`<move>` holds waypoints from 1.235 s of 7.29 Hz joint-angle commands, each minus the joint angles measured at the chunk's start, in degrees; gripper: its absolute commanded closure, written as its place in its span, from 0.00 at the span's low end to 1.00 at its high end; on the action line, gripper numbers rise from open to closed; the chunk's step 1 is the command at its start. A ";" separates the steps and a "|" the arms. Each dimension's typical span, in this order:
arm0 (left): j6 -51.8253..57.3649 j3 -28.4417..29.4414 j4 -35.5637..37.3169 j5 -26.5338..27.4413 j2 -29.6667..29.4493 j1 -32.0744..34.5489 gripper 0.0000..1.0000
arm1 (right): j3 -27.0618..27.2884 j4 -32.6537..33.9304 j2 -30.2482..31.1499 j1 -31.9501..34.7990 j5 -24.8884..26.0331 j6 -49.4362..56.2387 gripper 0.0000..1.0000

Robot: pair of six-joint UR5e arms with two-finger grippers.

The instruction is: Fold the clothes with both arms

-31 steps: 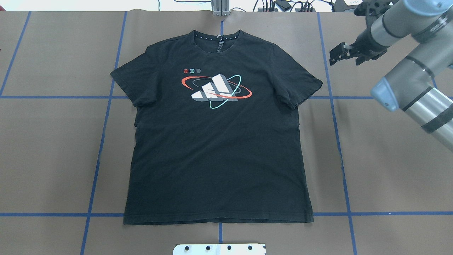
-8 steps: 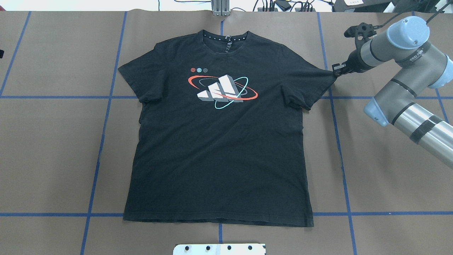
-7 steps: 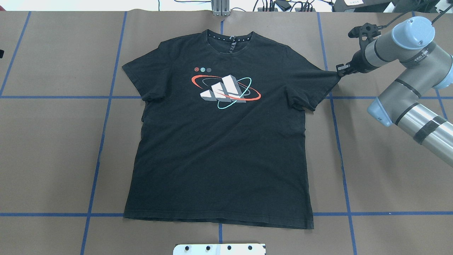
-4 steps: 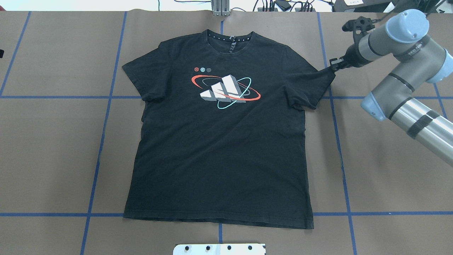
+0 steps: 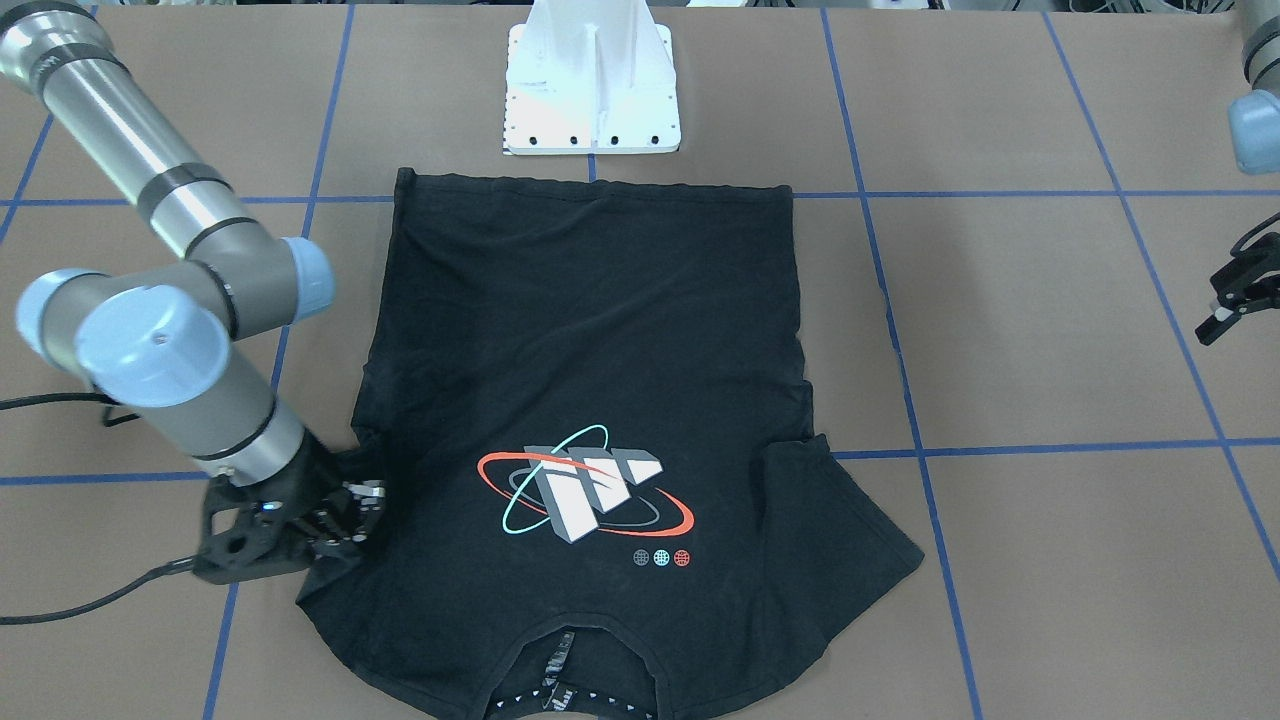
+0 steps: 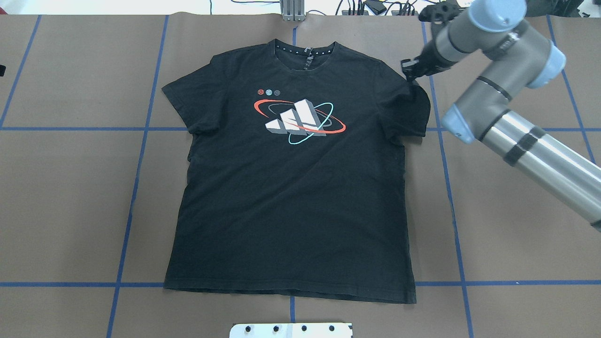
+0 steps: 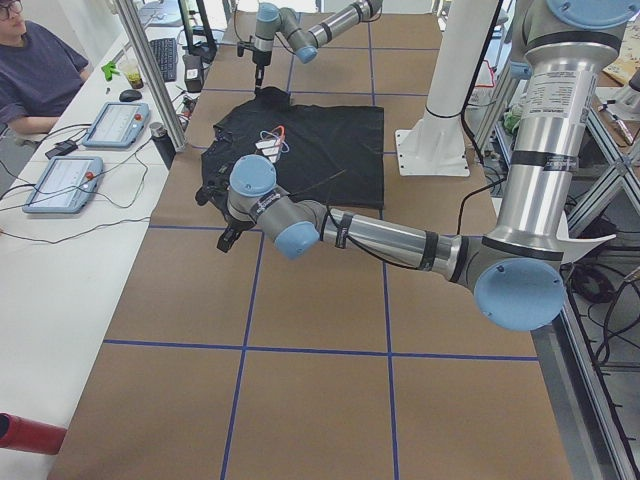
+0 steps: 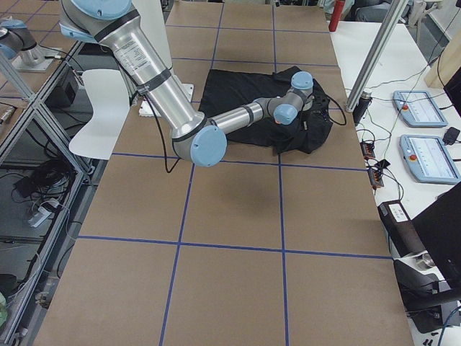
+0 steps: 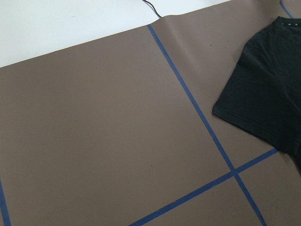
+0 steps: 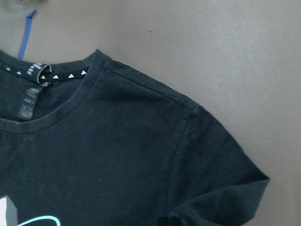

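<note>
My right gripper needs to let go of the sleeve tip on the shirt's chest (image 5: 525,566) (image 10: 46,174), between the logo and the collar.
The black T-shirt (image 6: 291,188) lies flat and face up on the brown table, collar at the far side and logo showing. My right gripper (image 6: 409,75) is shut on the tip of the shirt's right sleeve (image 6: 418,101) and holds it raised at the shoulder seam, so the sleeve bends inward. From across the table the same gripper (image 5: 350,520) sits at the shirt's edge (image 5: 590,350). The right wrist view shows the collar and the sleeve (image 10: 221,188) curling up at the bottom. My left gripper (image 5: 1215,315) hangs open, well off the shirt's other sleeve (image 9: 263,94).
The white pedestal base (image 5: 592,90) stands just beyond the hem. Blue tape lines (image 6: 136,188) grid the brown table cover. A person (image 7: 35,70) sits at a side table with tablets (image 7: 65,180) past the table's far edge. Cables (image 5: 60,600) trail by the right arm.
My right gripper, shut on the sleeve tip, has moved left and toward the collar, carrying the sleeve inward. Earlier it had tugged the whole shirt slightly to the right.
</note>
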State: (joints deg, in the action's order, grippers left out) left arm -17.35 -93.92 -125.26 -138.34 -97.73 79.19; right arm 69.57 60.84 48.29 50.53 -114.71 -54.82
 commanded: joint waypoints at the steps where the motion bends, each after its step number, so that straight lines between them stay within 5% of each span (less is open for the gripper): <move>1: 0.04 0.05 0.01 0.00 -0.09 0.00 0.00 | -3.80 2.70 -6.95 -4.03 5.28 -5.28 1.00; 9: 0.04 0.05 0.01 0.00 -0.09 0.00 0.00 | -17.97 2.44 -16.74 -6.32 10.56 -6.96 1.00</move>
State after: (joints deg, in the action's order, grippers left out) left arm -17.31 -93.87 -125.28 -138.34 -97.82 79.19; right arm 52.49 63.32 31.87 44.25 -104.80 -61.66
